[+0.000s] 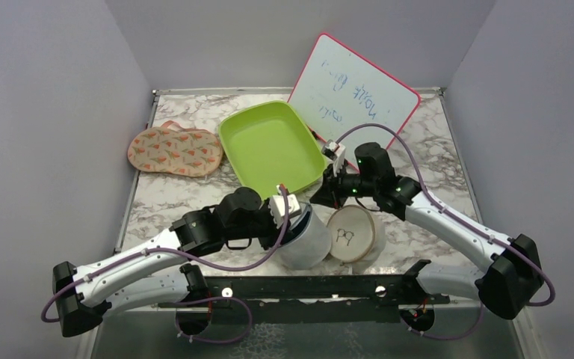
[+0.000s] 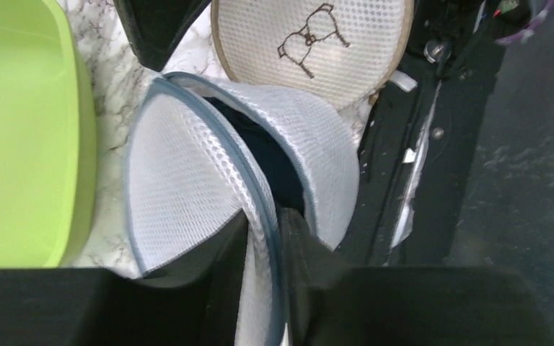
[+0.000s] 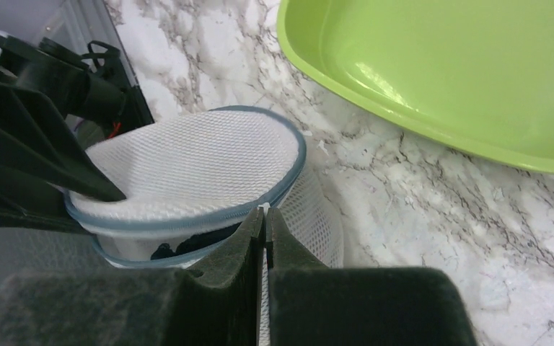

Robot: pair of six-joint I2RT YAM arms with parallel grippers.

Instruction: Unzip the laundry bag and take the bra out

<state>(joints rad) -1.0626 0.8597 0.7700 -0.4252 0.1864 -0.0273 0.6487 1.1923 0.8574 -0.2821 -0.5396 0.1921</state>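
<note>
My left gripper holds far from the zip pull; it should grip the lid's zip rim closer to the zip pull [image 3: 281,189] before I unzip further.
The laundry bag [image 1: 308,239] stands at the table's near edge, a white mesh drum with a grey-blue zip rim. Its zip is partly undone and the lid [image 2: 187,180] is lifted. A dark bra [image 2: 270,155] shows through the gap, and also in the right wrist view [image 3: 187,245]. My left gripper [image 2: 263,238] is shut on the lid's zip rim and holds it up; it also shows in the top view [image 1: 291,223]. My right gripper [image 3: 265,214] is shut on the small white zip pull [image 3: 265,207] at the bag's side; it also shows in the top view [image 1: 321,199].
A second mesh drum bag, its beige-rimmed round end marked with a bra drawing, lies right of the bag. A lime green tray [image 1: 269,142] sits behind it. A red-framed whiteboard [image 1: 355,93] leans on the back wall. A carrot-print pouch [image 1: 173,149] lies at the back left. A black rail [image 1: 306,288] runs along the near edge.
</note>
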